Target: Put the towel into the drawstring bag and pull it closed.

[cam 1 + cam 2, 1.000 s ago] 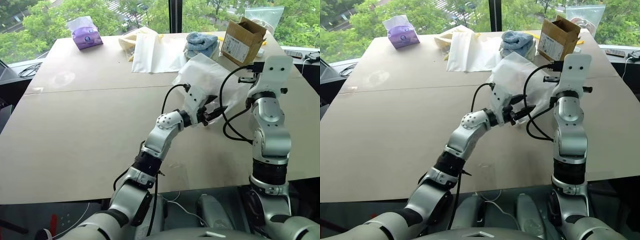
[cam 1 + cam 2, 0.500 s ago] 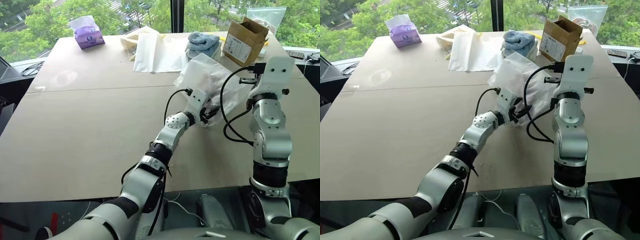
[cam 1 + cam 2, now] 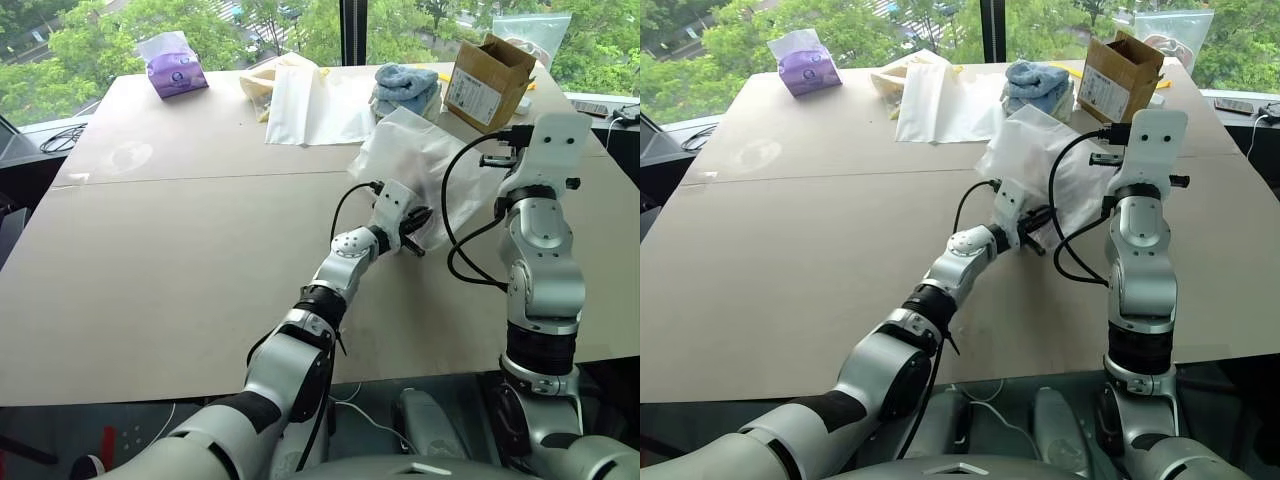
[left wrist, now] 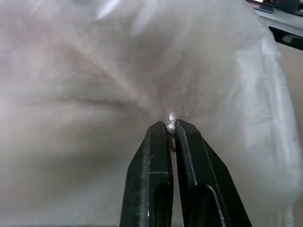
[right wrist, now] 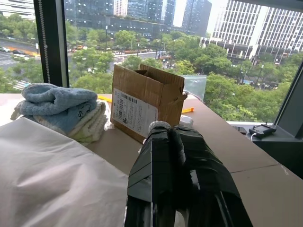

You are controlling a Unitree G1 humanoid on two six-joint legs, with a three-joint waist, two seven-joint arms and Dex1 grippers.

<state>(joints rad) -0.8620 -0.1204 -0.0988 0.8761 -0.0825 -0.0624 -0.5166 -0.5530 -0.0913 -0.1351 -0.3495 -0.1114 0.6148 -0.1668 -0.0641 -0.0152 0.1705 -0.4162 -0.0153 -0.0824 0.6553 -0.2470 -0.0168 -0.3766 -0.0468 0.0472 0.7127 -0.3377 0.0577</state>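
The robot's right gripper should release the cord on the robot's side of the table seam (image 3: pixel 464 247), facing the cardboard box.
The drawstring bag (image 3: pixel 425 160), thin white cloth, hangs lifted above the table between my two arms and looks bulged. The towels are in view. My left gripper (image 4: pixel 170 124) points level into the bag's lower side (image 4: pixel 94 71), shut, with a small white knot of cord pinched at its tips. In the head view the same gripper (image 3: pixel 415 226) sits against the bag's lower edge. My right gripper (image 5: pixel 165 130), its fingers wrapped in black tape, is shut at the bag's upper right, a bit of white showing at its tip. The bag's cloth (image 5: pixel 47 175) spreads just below it.
Along the far edge of the table (image 3: pixel 150 250) lie a purple tissue pack (image 3: pixel 175 72), cream bags (image 3: pixel 262 80), a flat white sheet-like bag (image 3: pixel 315 105), a stack of blue and pale towels (image 3: pixel 405 88) and an open cardboard box (image 3: pixel 487 80).
My left gripper, open a second ago, moved forward and down to the bag's lower side and shut there. The right arm kept still.
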